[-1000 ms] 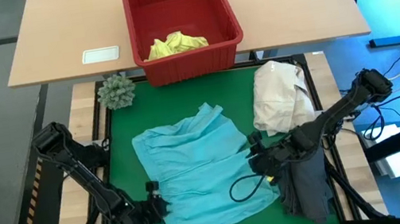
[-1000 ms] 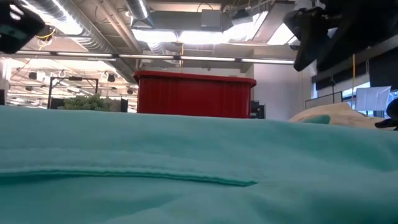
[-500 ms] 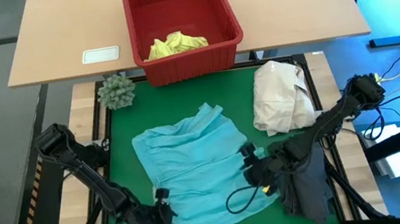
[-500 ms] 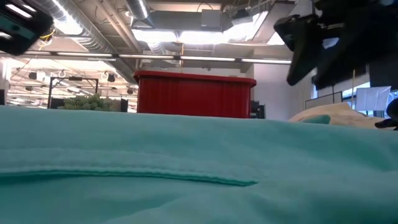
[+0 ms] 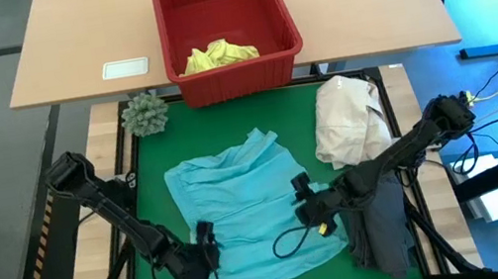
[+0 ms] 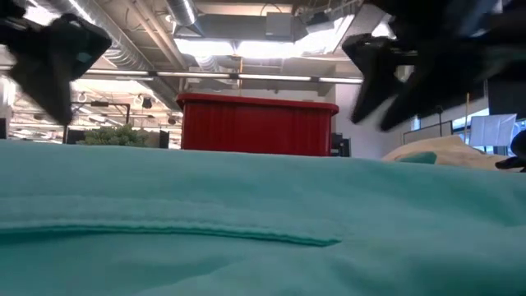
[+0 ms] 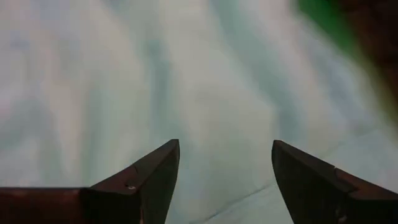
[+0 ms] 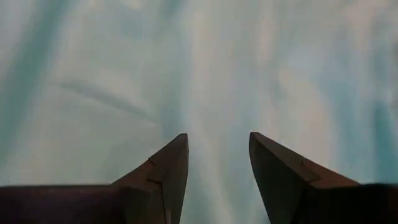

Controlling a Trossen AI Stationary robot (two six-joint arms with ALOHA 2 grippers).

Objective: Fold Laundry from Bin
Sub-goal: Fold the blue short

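Observation:
I should next close my right gripper on the turquoise garment's far corner [image 5: 273, 137], toward the cream-white cloth bundle.
A light turquoise garment [image 5: 242, 221] of the laundry lies spread on the green mat [image 5: 152, 190]. It fills the foreground of the low view [image 6: 263, 222]. My left gripper [image 5: 207, 240] stands open over its near left part, fingers apart above the cloth [image 7: 225, 146]. My right gripper [image 5: 300, 197] stands open over its right part [image 8: 219, 137]. The red bin [image 5: 226, 23] sits at the far side on the wooden table, a yellow garment [image 5: 219, 56] inside it. A dark grey garment [image 5: 383, 228] lies at the near right.
A cream-white cloth bundle [image 5: 351, 118] lies at the mat's far right. A green spiky ball [image 5: 145, 114] sits at its far left corner. A white card [image 5: 125, 68] lies left of the bin. A black cable loop [image 5: 291, 243] hangs from the right arm over the turquoise garment.
My left gripper has gone from the mat's near left corner toward the right and a little farther in, over the turquoise garment's near left part, and its wrist has rolled. My right gripper has gone left and down over the garment's right part. The garment lies as before.

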